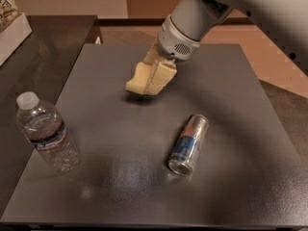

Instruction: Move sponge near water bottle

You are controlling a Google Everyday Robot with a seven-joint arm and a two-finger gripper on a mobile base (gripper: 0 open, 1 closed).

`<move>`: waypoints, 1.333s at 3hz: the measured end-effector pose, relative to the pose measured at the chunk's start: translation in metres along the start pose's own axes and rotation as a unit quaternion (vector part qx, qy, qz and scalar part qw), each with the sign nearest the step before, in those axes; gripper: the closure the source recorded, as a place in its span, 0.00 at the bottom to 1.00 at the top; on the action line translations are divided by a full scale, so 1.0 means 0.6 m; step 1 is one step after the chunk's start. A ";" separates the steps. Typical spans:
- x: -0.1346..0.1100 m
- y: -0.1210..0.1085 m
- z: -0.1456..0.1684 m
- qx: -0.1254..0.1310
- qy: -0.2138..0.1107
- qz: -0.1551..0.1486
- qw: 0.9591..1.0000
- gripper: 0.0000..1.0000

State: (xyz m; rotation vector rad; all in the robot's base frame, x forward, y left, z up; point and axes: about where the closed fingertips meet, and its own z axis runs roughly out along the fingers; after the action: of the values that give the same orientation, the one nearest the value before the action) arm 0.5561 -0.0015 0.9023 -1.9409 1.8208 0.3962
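Note:
The robot's gripper should set the pale yellow sponge down between the water bottle and the drink can (109,135), closer to the bottle.
My gripper (149,86) hangs from the arm at the upper middle of the dark grey table (226,95), its cream fingers pointing down. It is shut on the pale yellow sponge (136,82), which it holds just above the tabletop with a small shadow beneath. The water bottle (47,134), clear with a white cap and a blue-red label band, stands near the table's front left edge. The sponge is well to the right of the bottle and farther back.
A silver and blue drink can (188,143) lies on its side right of centre, in front of the gripper. A white box (10,35) sits on a darker counter at the far left. The floor lies beyond the table's right edge.

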 end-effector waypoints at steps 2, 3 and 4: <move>-0.057 0.055 0.046 -0.058 0.010 -0.084 0.995 1.00; -0.084 0.090 0.072 -0.091 0.018 -0.131 0.987 1.00; -0.097 0.123 0.095 -0.118 0.028 -0.167 0.978 1.00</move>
State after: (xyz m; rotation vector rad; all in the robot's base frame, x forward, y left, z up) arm 0.4832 0.0754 0.8731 -2.3919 1.4924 0.4647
